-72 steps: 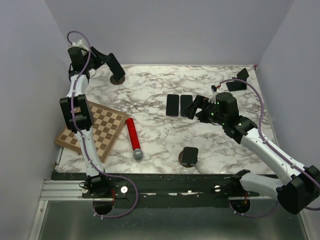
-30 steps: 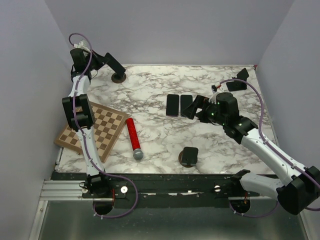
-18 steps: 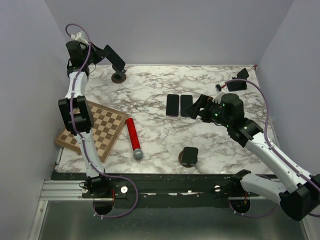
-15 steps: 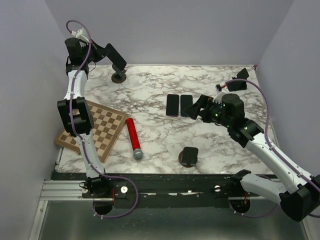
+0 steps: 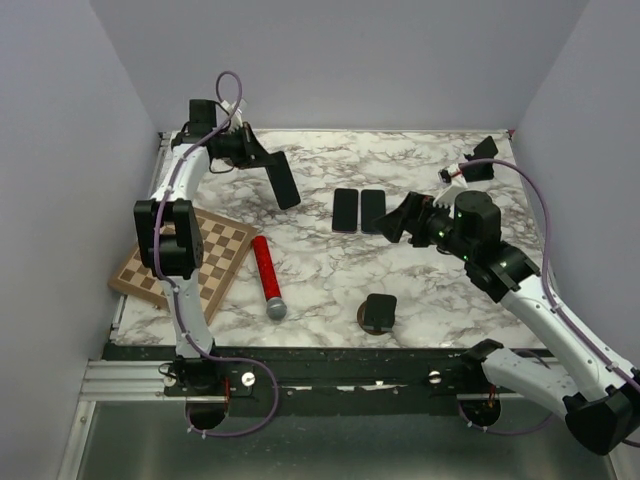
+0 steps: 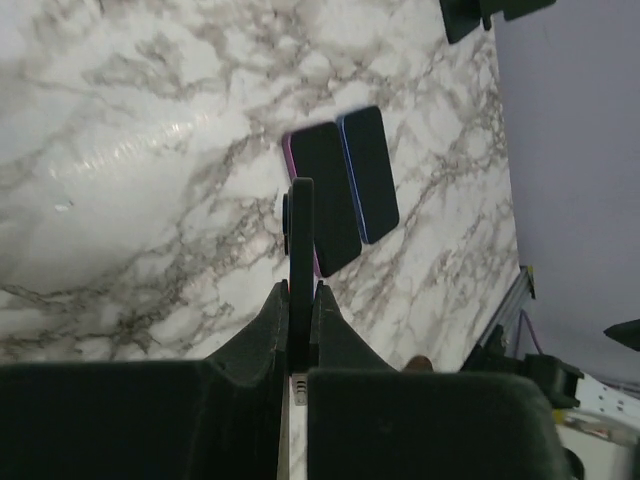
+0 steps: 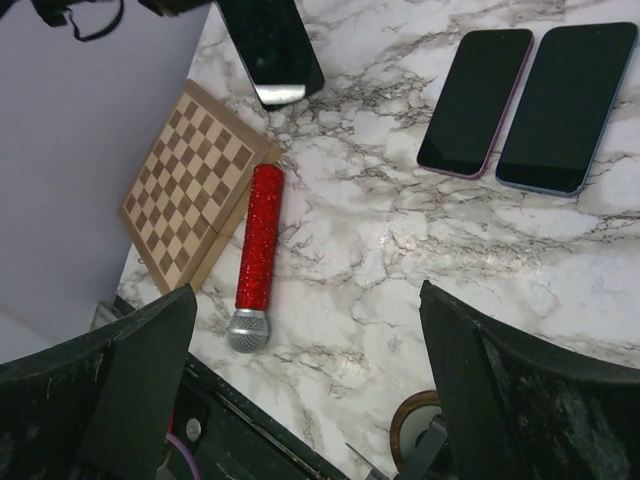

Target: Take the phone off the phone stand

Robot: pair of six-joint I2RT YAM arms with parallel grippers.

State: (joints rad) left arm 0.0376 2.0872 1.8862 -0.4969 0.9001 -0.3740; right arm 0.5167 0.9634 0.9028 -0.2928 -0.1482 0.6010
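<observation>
My left gripper has the black phone to put down. It will set it on the marble (image 5: 317, 207) (image 6: 279, 226) beside the purple-edged phone, toward the red microphone.
My left gripper (image 5: 266, 163) is shut on a black phone (image 5: 284, 185) and holds it in the air over the back left of the marble table. In the left wrist view the phone (image 6: 300, 225) stands edge-on between my fingers (image 6: 268, 320). The right wrist view shows it from the front (image 7: 270, 45), clear of the table. The stand at the back left is hidden behind my left arm. My right gripper (image 5: 393, 222) is open and empty, above the table right of centre.
Two phones (image 5: 358, 209) lie flat side by side mid-table, also in the right wrist view (image 7: 525, 100). A red microphone (image 5: 267, 276) and a chessboard (image 5: 190, 258) lie at the left. Another stand (image 5: 378, 312) is near the front, one more (image 5: 478, 163) at the back right.
My left arm has swung from the back left corner to the right and forward, carrying the phone away from its stand. My right arm has shifted slightly right.
</observation>
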